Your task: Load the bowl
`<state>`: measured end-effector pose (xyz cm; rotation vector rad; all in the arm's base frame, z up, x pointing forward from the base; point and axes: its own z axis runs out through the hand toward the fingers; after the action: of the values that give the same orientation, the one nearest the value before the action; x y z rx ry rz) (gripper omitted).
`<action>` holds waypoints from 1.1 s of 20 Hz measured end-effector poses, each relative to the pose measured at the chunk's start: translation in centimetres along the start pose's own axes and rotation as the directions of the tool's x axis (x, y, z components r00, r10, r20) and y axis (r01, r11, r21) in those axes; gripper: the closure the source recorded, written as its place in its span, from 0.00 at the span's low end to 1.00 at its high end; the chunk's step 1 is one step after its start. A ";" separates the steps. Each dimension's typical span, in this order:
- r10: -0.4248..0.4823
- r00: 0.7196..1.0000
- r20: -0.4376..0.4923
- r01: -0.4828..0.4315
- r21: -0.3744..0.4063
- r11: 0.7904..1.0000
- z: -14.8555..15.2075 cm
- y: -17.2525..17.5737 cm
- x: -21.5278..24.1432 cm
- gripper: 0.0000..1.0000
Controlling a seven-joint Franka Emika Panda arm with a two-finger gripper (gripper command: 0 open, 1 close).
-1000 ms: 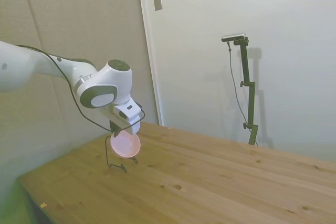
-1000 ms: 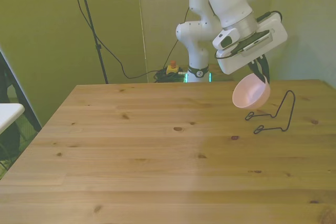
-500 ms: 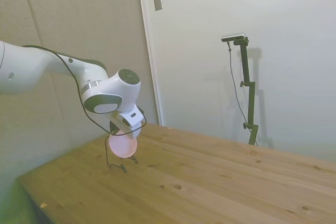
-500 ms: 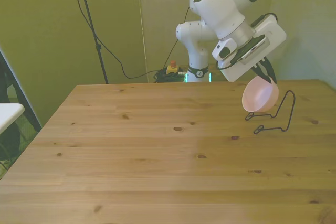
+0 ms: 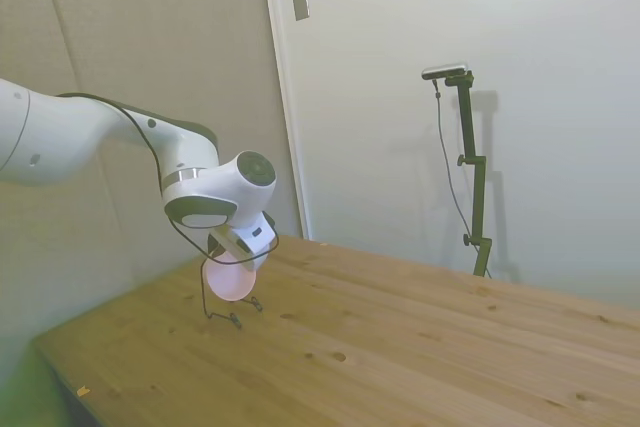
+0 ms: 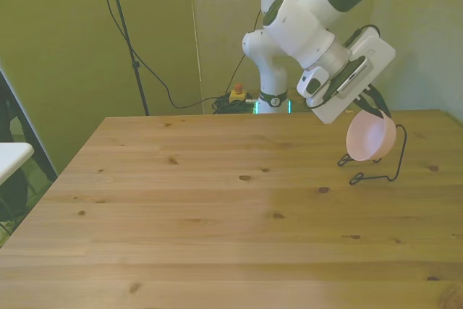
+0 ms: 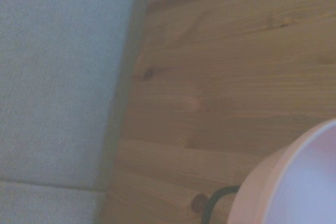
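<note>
The robot's gripper will release the pale pink bowl in the black wire stand (image 5: 228, 297), between the stand's upright loop and its feet.
The pale pink bowl (image 6: 370, 138) hangs tipped on its side, held by its rim in my gripper (image 6: 375, 110), which is shut on it. It is right above the black wire stand (image 6: 377, 166) at the front view's right, between the stand's upright loop and its feet. From the side, the bowl (image 5: 230, 280) faces outward over the wire stand (image 5: 224, 313) near the table's left end, with my gripper (image 5: 240, 259) above it. Close up, the wrist view shows the bowl (image 7: 294, 182) and a bit of black wire (image 7: 218, 196).
The wooden table (image 6: 217, 208) stretches wide toward the front view's left. A wall panel (image 7: 58, 77) runs close along the table's edge beside the stand. A black tripod pole (image 6: 126, 34) stands behind the table at the front view's left.
My arm has carried the bowl toward the front view's right, slightly farther over the wire stand. The bowl has tipped more upright on its side and sits slightly lower.
</note>
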<state>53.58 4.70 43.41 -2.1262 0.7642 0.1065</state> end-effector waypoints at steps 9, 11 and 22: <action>-0.008 0.999 0.041 0.006 0.031 0.999 1.8 1.0 0.8 1.00; -0.006 0.999 0.043 0.004 0.033 0.999 1.9 1.1 0.9 1.00; -0.002 0.999 0.050 0.000 0.029 1.000 2.5 1.6 1.2 1.00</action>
<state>54.10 5.29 40.32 -2.0887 0.7313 0.1462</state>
